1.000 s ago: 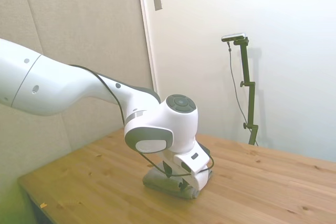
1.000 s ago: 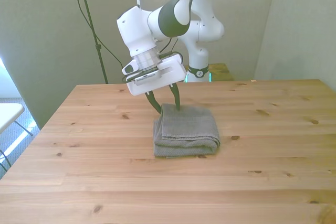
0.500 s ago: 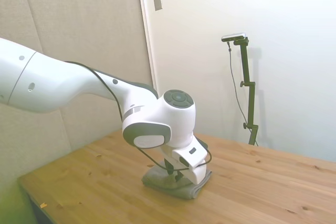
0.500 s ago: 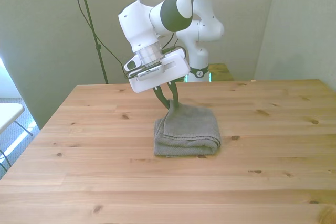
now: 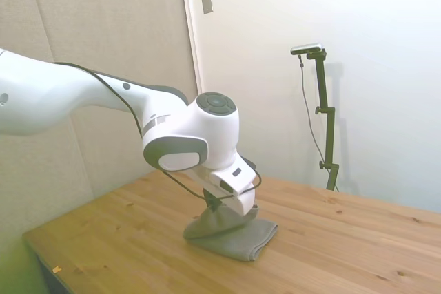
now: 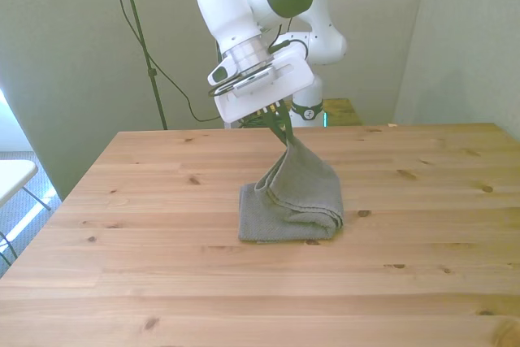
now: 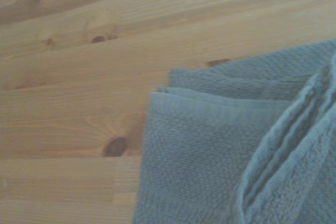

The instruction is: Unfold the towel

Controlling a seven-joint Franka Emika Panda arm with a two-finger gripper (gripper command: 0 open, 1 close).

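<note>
I need to let go of the towel's raised layer, now held well above the tabletop, once my gripper has carried it over the bare wood (image 5: 153, 222) between the folded stack and the beige wall.
The grey towel (image 6: 296, 197) lies folded in the middle of the wooden table (image 6: 146, 266), with its top layer pulled up into a peak at the far corner. My gripper (image 6: 284, 129) is shut on that raised corner, well above the tabletop. In the side view the towel (image 5: 234, 235) rises in a tent under the gripper (image 5: 213, 204), while the lower layers stay flat on the wood. The wrist view shows the towel (image 7: 210, 150) from close by, its layered edges stacked and one fold lifting off.
The table's near edge (image 6: 260, 339) runs along the front. Bare wood (image 5: 358, 239) spreads around the towel on all sides. A wall stands behind the table.
The gripper closed on the towel's far corner and rose, moving toward the front view's right. The top layer now lifts into a peak; the bottom layers have stayed put.
</note>
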